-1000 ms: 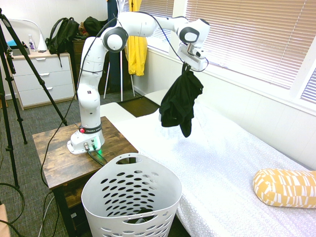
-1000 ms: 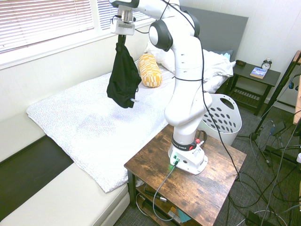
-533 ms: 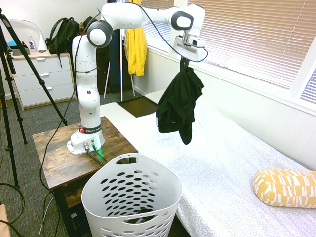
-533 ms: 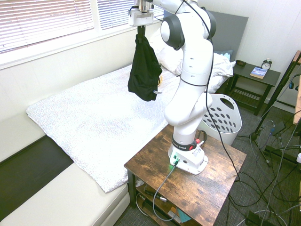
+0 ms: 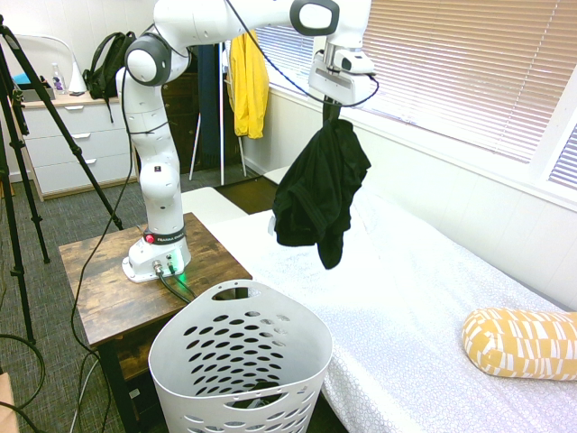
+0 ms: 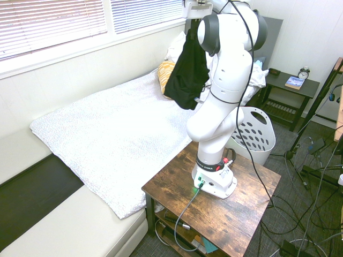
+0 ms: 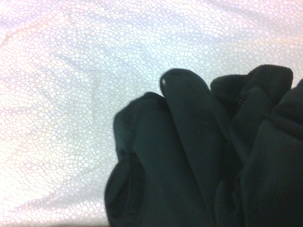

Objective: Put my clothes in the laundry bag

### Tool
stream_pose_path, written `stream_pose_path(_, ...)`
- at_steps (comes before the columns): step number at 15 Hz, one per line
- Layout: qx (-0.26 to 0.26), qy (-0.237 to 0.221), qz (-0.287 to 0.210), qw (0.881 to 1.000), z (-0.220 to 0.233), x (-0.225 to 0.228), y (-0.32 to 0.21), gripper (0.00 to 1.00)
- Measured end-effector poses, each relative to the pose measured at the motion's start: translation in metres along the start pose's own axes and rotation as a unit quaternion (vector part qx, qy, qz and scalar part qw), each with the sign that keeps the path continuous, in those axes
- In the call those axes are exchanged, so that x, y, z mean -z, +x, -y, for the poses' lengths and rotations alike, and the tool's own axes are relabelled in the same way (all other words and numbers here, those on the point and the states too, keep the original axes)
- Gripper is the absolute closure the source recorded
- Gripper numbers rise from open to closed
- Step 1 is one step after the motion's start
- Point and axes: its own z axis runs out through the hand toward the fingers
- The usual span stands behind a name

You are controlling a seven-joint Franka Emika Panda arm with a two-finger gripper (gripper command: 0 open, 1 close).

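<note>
The robot's gripper needs to let go of the black clothes above the laundry bag (image 5: 256,386), so that they drop to the bottom, just behind the bag's near handle hole.
My clothes, a plain black garment (image 5: 320,189), hang bunched in the air above the bed, and my gripper (image 5: 332,106) is shut on the top of them. In the second exterior view the clothes (image 6: 187,72) dangle beside the arm, under the gripper (image 6: 191,27). The wrist view shows the clothes (image 7: 213,165) as dark folds against the white bedspread. The laundry bag, a tall white basket with oval holes (image 5: 239,365), stands on the floor at the bed's edge by the wooden table; in the second exterior view the laundry bag (image 6: 254,136) is partly behind the arm. The clothes hang higher than its rim, toward the window side.
A white bedspread (image 5: 424,298) covers the bed, with a yellow patterned pillow (image 5: 523,343) at its head. The arm's base sits on a wooden side table (image 5: 104,284). A yellow garment (image 5: 248,86) and a black backpack (image 5: 113,63) hang by the far wall. A nightstand (image 6: 286,88) stands beyond the basket.
The arm has swung the hanging clothes from over the middle of the bed toward the bed's edge and the basket, raising them a little. The grip has stayed shut.
</note>
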Motion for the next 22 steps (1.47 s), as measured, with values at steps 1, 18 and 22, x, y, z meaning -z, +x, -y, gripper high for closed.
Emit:
stream_pose_path(1, -0.013, 0.004, -0.004, 1.000, -0.024, 0.006, -0.004, 1.00)
stream_pose_path(18, -0.097, 0.035, 0.047, 0.993, -0.254, -0.150, -0.074, 1.00)
stream_pose_path(22, -0.104, 0.026, 0.073, 0.992, -0.259, -0.204, -0.066, 0.00)
